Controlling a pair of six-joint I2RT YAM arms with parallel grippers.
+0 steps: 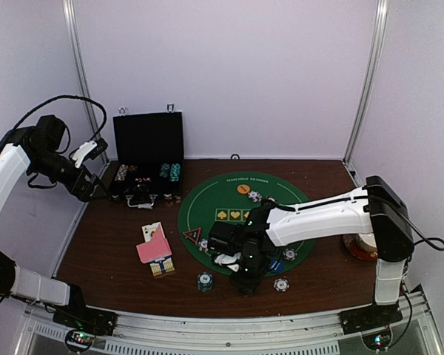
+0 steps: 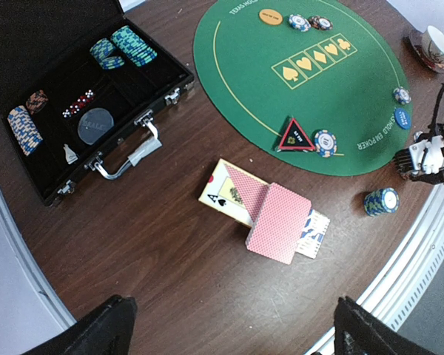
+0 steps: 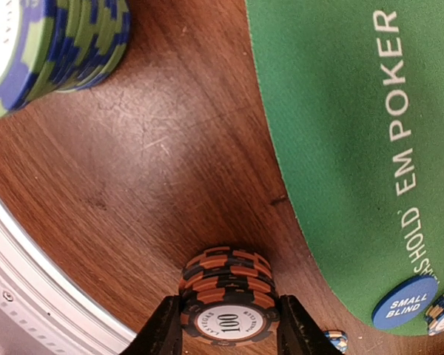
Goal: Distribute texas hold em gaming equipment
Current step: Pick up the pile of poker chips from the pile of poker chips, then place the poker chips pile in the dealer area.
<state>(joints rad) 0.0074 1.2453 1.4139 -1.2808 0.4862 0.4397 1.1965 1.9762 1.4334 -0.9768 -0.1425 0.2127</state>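
Note:
My right gripper is going to release an orange-and-black 100 chip, now low over the bare wood, next to the single chip near the red-edged triangle marker [image 1: 217, 250].
My right gripper [image 3: 226, 333] is shut on a short stack of orange-and-black chips [image 3: 226, 285] marked 100, low over the bare wood just off the green mat [image 3: 340, 111]. A taller teal-and-blue chip stack [image 3: 52, 44] stands nearby. In the top view the right gripper [image 1: 246, 275] hides its stack. The blue small-blind disc [image 3: 405, 302] lies on the mat's edge. Pink-backed cards [image 2: 277, 222] lie fanned on the wood left of the mat. An orange button [image 2: 270, 15] sits at the mat's far side. My left gripper [image 2: 229, 336] hangs open and empty, high at the left.
The black case [image 2: 59, 89] lies open at the back left with chips inside. A cup on a saucer [image 1: 360, 245] stands at the right edge. A red-edged triangle marker [image 2: 295, 137] and single chips lie on the mat. The metal rail [image 3: 29, 296] runs along the near edge.

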